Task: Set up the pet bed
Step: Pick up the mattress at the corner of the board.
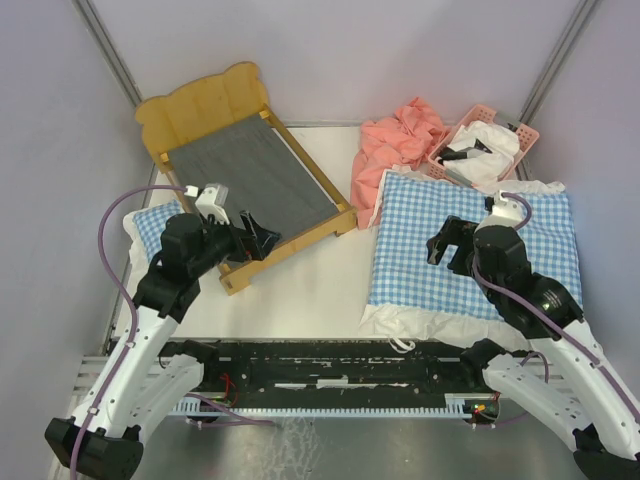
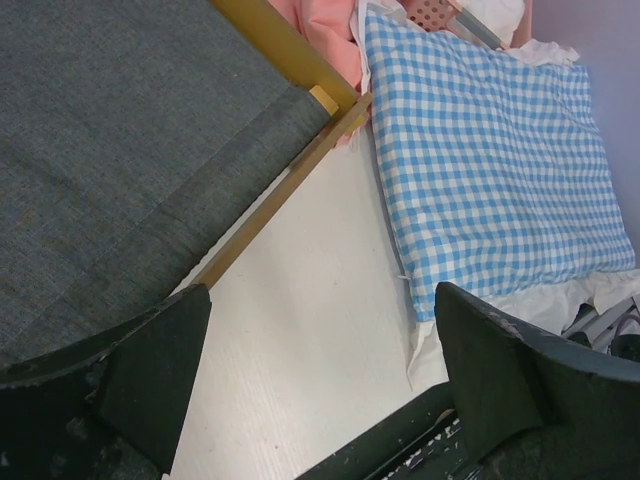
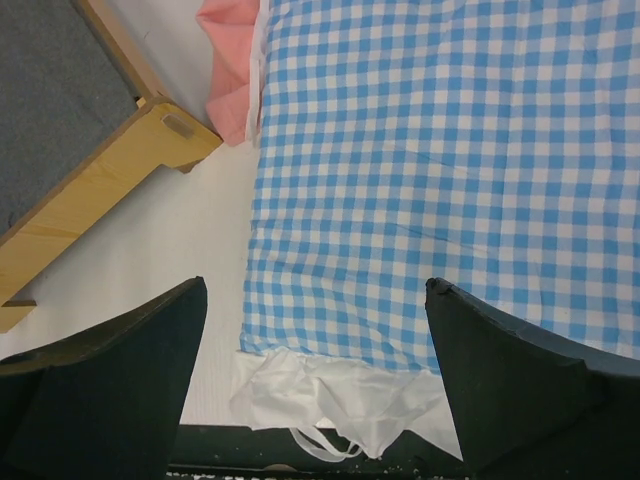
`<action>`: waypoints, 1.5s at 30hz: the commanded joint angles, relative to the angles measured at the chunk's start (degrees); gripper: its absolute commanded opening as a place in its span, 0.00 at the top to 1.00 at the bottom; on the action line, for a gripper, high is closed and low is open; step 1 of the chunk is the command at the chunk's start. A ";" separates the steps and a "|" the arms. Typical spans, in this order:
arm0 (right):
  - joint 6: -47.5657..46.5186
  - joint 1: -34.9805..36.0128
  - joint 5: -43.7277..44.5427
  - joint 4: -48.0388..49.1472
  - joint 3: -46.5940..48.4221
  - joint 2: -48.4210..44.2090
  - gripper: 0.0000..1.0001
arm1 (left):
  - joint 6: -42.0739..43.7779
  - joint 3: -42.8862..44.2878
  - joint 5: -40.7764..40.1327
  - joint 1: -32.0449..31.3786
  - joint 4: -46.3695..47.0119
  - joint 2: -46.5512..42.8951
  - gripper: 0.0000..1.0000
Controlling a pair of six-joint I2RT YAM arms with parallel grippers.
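Observation:
The robot's right gripper should grab the large checked cushion by its top fabric (image 1: pixel 441 259) (image 3: pixel 428 236), between its middle and the side nearest the pet bed.
The pet bed (image 1: pixel 245 165), light wood with a wavy headboard and grey fabric base, lies slanted at the back left. My left gripper (image 1: pixel 255 235) hovers open over its near foot end; the left wrist view shows the grey base (image 2: pixel 120 130) beside the gripper (image 2: pixel 322 330), white table between the jaws. A large blue-and-white checked cushion (image 1: pixel 420 220) with a white frill lies to the right. Above its near half my right gripper (image 1: pixel 445 245) stands open. In the right wrist view, the cushion (image 3: pixel 430 150) and its frill lie under the empty gripper (image 3: pixel 315 300).
A pink cloth (image 1: pixel 400 140) is bunched behind the cushion, beside a pink basket (image 1: pixel 485 145) holding white items. A small checked cushion (image 1: pixel 155 222) peeks out at the bed's left. A black rail (image 1: pixel 330 365) runs along the table's near edge.

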 commanded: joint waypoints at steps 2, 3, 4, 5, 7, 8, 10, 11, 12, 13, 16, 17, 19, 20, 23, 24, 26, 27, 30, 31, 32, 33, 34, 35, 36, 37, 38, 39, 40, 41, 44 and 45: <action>4.44 -0.11 2.44 1.16 -1.65 0.55 0.01 | -0.38 0.77 -2.27 0.37 1.48 -0.32 0.00; 5.56 -0.14 2.83 1.22 -2.12 1.00 0.01 | -0.34 0.60 -2.54 0.36 1.75 -0.09 0.00; 6.90 -0.12 3.27 1.12 -2.69 1.49 0.01 | -0.23 0.26 -2.88 0.38 2.30 0.16 0.00; 8.54 -0.15 3.70 1.09 -3.09 2.11 0.01 | -0.18 0.07 -3.46 0.42 2.59 0.67 0.00; 11.34 -0.16 4.65 0.78 -3.69 3.65 0.01 | -0.21 0.57 -4.47 0.37 2.40 2.06 0.00; 12.84 -0.20 5.22 0.49 -3.99 4.63 0.01 | -0.29 1.08 -4.78 0.37 2.07 2.98 0.01; 17.69 -0.17 8.38 -1.02 -4.30 6.82 0.01 | -0.34 2.25 -5.62 0.36 1.77 4.92 0.03; 22.17 -0.18 10.73 -3.12 -4.33 8.81 0.01 | -0.33 3.03 -6.34 0.36 1.83 5.98 0.05; 26.94 -0.18 12.91 -5.44 -4.12 10.59 0.01 | -0.35 3.72 -6.99 0.34 2.04 7.16 0.07; 30.57 -0.26 14.27 -7.75 -3.74 12.52 0.01 | -0.32 4.22 -7.64 0.36 2.61 8.55 0.10; 39.22 -0.21 16.50 -11.39 -2.79 18.83 0.01 | 1.74 6.64 -8.06 -0.31 3.54 13.27 0.15; 42.13 -0.30 16.72 -11.90 -2.65 20.81 0.01 | 2.18 7.47 -8.14 -0.90 3.76 15.33 0.17; 45.37 -0.40 16.75 -11.01 -2.76 24.73 0.01 | 3.50 8.61 -8.28 -3.05 4.69 18.16 0.20; 46.49 -0.64 16.37 -10.22 -2.83 26.61 0.01 | 4.59 9.10 -8.60 -4.39 5.33 19.29 0.21; 48.53 -2.46 14.03 -7.26 -2.92 32.56 0.01 | 8.83 9.98 -10.30 -8.77 6.22 22.19 0.22; 48.90 -2.95 13.47 -5.94 -3.15 34.55 0.01 | 10.39 10.06 -11.08 -9.92 6.45 22.79 0.22; 49.04 -4.35 11.84 -2.79 -4.12 38.52 0.00 | 12.65 9.75 -12.53 -11.34 7.29 23.47 0.22; 48.90 -5.14 10.88 -0.64 -4.71 40.72 0.01 | 13.43 9.36 -12.99 -11.67 7.84 23.62 0.22; 46.62 -7.16 8.51 4.49 -6.45 46.97 0.07 | 15.31 8.33 -13.25 -12.24 8.66 24.02 0.22; 45.34 -7.68 7.94 5.43 -6.58 48.89 0.12 | 16.36 8.04 -13.22 -12.40 8.44 24.28 0.22; 43.99 -8.07 7.47 5.97 -6.60 50.77 0.23 | 17.23 7.92 -13.56 -12.65 7.64 24.57 0.21; 43.00 -8.30 7.43 5.94 -6.31 51.53 0.37 | 17.96 7.84 -14.10 -12.77 7.17 24.91 0.21; 42.21 -8.38 7.67 5.32 -6.06 51.60 0.49 | 18.91 7.65 -14.55 -12.83 6.89 25.14 0.21; 41.12 -8.37 8.30 4.59 -5.78 51.07 0.60 | 19.66 7.40 -14.80 -12.88 6.89 25.37 0.21; 40.57 -8.39 8.95 3.92 -5.59 49.90 0.66 | 20.31 7.25 -14.92 -12.91 6.77 25.52 0.21; 39.29 -8.42 9.90 3.24 -5.41 48.11 0.70 | 21.00 7.16 -15.01 -12.91 6.65 25.79 0.21; 38.73 -8.37 11.16 2.33 -5.12 46.02 0.75 | 21.63 7.27 -15.08 -12.91 6.51 25.97 0.21; 37.52 -8.37 13.01 0.83 -4.79 43.31 0.81 | 22.28 7.32 -15.10 -12.91 6.41 26.25 0.21; 36.75 -8.37 13.89 -0.16 -4.38 40.63 0.85 | 22.88 7.44 -14.79 -12.91 6.36 26.39 0.21; 35.97 -8.39 15.07 -1.44 -3.86 37.30 0.93 | 23.43 7.55 -14.20 -12.92 6.36 26.61 0.21; 34.05 -8.38 18.18 -4.53 -2.71 26.67 0.98 | 25.42 7.33 -12.53 -13.01 6.78 27.08 0.21; 33.31 -8.39 18.94 -4.61 -2.49 23.04 0.98 | 26.10 7.44 -12.60 -13.00 6.54 27.43 0.21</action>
